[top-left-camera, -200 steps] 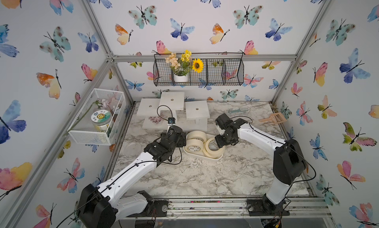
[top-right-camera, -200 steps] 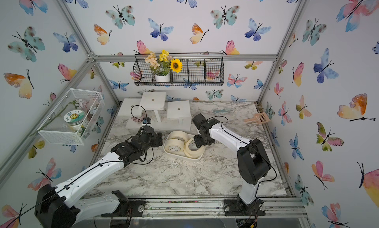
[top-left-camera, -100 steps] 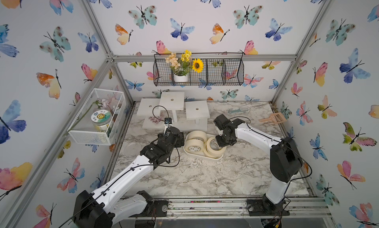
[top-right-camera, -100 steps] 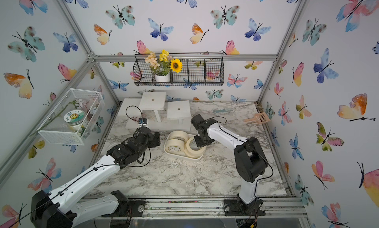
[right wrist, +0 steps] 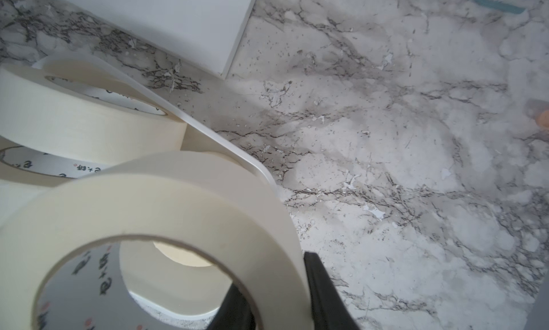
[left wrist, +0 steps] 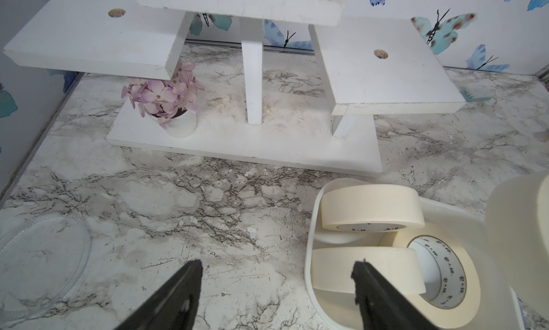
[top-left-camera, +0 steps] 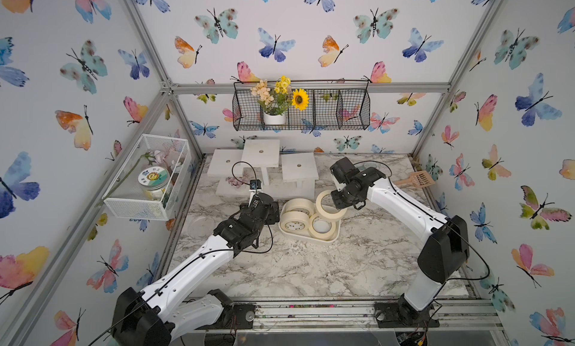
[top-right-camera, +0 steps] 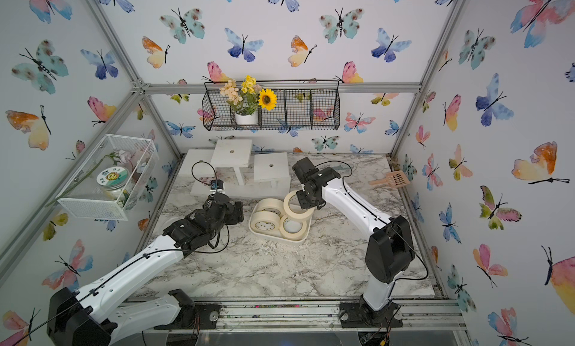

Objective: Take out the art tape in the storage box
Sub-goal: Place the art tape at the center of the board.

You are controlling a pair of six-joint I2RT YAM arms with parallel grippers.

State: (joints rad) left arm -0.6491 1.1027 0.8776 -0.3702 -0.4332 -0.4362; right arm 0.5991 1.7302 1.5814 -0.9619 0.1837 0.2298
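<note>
The robot's right gripper will set the cream roll down on the bare marble (top-left-camera: 363,206) between the storage box and the orange scoop.
The storage box (top-left-camera: 324,239) (top-right-camera: 278,239) is a shallow white tray on the marble table. Three cream art tape rolls lie in it: one at the back (top-left-camera: 300,204), one front left (top-left-camera: 293,225) and one front right (top-left-camera: 321,227). A further roll (top-left-camera: 330,215) (right wrist: 178,201) hangs tilted over the box's right end. My right gripper (top-left-camera: 337,203) (right wrist: 282,296) is shut on that roll's wall, one finger in the hole and one outside. My left gripper (top-left-camera: 273,212) (left wrist: 277,264) stands open, high up by the box's left side, with nothing between its fingers.
A white tiered stand (top-left-camera: 261,151) with a small pot of pink flowers (left wrist: 166,97) is just behind the box. A clear lid (left wrist: 41,254) lies on the table at the left, an orange scoop (top-left-camera: 415,180) at the back right. A black wire basket (top-left-camera: 301,111) and a white mesh basket (top-left-camera: 149,176) hang on the walls.
My right gripper has shut on the tilted roll at the box's right end and raised it. The left arm has barely moved.
</note>
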